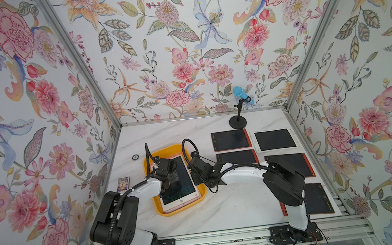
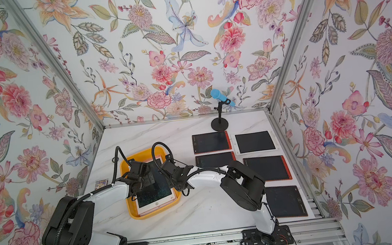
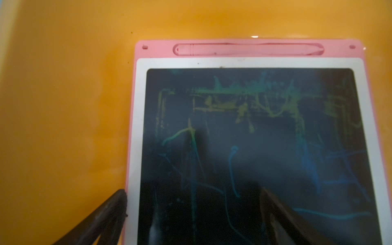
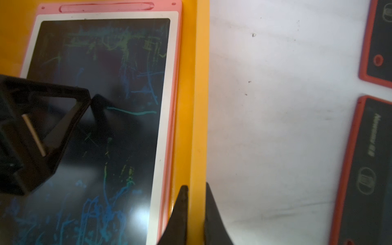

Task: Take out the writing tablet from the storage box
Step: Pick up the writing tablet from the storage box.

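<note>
Next, I close my left gripper on the middle of the pink-framed writing tablet's long edge [image 1: 158, 187] [image 3: 123, 233], the one farther from my right gripper.
The storage box [image 1: 175, 212] is a yellow-orange tray on the marble table, seen in both top views [image 2: 135, 214]. A pink-framed writing tablet [image 1: 185, 189] with a scribbled dark screen [image 3: 254, 137] lies flat in it, and more pink edges show under it. My left gripper [image 3: 195, 212] is open and low over the tablet's left edge. One of its fingers [image 3: 114, 212] stands in the tray beside the frame and its partner is over the screen. My right gripper [image 4: 196, 212] is shut on the box's right wall [image 4: 199, 106], one finger inside and one outside.
Several dark tablets with red or white frames [image 1: 231, 140] [image 1: 274, 139] [image 1: 292, 165] lie on the table right of the box. A blue microphone on a black stand [image 1: 238, 122] is at the back. A small ring [image 1: 135, 157] and a card box [image 1: 124, 182] lie to the left.
</note>
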You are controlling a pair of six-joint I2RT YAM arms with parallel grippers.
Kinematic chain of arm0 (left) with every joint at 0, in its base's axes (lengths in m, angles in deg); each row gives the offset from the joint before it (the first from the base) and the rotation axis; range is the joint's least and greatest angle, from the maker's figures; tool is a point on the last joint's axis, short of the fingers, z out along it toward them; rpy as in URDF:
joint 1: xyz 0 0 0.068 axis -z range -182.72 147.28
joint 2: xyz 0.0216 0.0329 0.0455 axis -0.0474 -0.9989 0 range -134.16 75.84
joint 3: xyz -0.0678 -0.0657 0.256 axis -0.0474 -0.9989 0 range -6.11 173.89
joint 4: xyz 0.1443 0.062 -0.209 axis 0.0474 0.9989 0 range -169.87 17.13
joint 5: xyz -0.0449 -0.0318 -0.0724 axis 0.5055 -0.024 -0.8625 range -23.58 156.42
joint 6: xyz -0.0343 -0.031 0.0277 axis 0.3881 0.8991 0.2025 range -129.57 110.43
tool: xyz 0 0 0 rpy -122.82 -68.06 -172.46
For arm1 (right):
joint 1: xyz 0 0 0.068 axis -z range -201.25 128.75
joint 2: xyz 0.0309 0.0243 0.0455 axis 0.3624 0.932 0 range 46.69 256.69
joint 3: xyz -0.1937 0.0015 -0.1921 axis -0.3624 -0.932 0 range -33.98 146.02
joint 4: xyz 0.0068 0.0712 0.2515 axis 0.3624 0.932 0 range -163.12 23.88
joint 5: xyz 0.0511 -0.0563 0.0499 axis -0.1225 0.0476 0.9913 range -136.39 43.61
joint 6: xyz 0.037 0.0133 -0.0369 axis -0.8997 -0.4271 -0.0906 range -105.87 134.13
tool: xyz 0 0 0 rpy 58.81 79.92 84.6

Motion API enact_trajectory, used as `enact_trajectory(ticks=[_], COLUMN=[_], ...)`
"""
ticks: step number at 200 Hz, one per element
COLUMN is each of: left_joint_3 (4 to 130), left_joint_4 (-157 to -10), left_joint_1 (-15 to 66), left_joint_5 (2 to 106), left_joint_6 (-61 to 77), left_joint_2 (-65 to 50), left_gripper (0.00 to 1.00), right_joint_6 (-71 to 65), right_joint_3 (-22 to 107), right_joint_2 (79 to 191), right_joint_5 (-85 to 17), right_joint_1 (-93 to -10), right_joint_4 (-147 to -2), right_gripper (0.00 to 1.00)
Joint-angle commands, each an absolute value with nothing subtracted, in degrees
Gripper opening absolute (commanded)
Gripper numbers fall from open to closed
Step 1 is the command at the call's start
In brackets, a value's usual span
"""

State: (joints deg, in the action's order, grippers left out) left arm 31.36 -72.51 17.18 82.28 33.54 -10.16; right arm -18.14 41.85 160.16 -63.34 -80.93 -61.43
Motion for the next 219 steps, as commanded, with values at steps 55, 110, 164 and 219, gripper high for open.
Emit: enact_trajectory(ticks=[55,110,164,219], left_joint_3=[30.9,31.8,34.0,32.9], left_joint_4=[-69.8,-70.2,-69.5,-73.8], left_joint_1=[15.5,14.9,13.9,13.9], left_joint_5=[84.9,82.1,77.2,67.6], left_joint_6=[33.6,32.7,30.6,31.6], left_joint_2=[-13.3,-16.0,-18.0,-17.4], left_gripper=[0.99,0.99,0.99,0.99], right_joint_6=[-19.4,-20.2,-20.4,-20.5], right_joint_3=[40.7,40.5,40.2,40.3], right_joint_2=[161.1,160.9,160.7,161.0], right_joint_5=[-67.7,-68.1,-68.3,-67.7], right_joint_1=[-81.0,-81.3,-81.3,-81.3], right_joint_4=[-57.0,-57.0,-57.0,-57.0], right_gripper=[0.07,0.06,0.07,0.06])
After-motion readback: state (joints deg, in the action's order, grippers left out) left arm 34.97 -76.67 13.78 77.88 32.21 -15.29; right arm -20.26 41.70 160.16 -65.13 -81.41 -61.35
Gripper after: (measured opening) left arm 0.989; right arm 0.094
